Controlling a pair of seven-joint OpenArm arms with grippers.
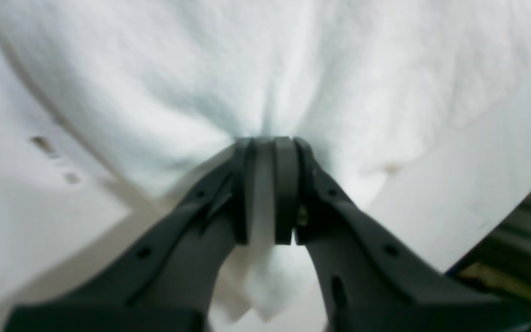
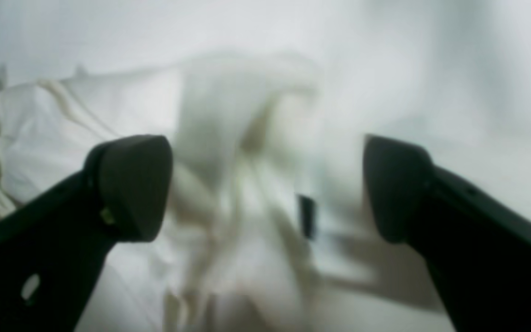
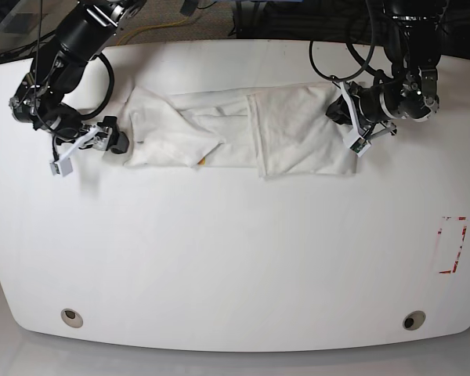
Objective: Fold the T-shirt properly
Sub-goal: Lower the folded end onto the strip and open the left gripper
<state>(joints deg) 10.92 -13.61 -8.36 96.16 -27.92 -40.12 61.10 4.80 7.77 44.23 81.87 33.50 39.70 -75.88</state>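
Note:
Next, my right gripper closes on the crumpled end (image 3: 128, 150) (image 2: 247, 221) of the white T-shirt, across from the end that my left gripper holds.
The white T-shirt (image 3: 243, 129) lies partly folded in a long band across the far half of the white table (image 3: 235, 258). Only a small coloured bit of its print (image 3: 202, 160) shows at a folded edge. My left gripper (image 3: 337, 110) is at the shirt's right end. In the left wrist view the left gripper (image 1: 270, 144) is shut on a pinch of the white cloth (image 1: 265, 83). My right gripper (image 3: 120, 143) is at the shirt's left end. In the right wrist view the right gripper (image 2: 265, 184) is open, with blurred crumpled cloth (image 2: 242, 152) between its fingers.
A red-outlined rectangle (image 3: 452, 244) is marked near the table's right edge. Two round holes (image 3: 72, 316) (image 3: 411, 320) sit near the front edge. Cables (image 3: 180, 23) lie behind the table's far edge.

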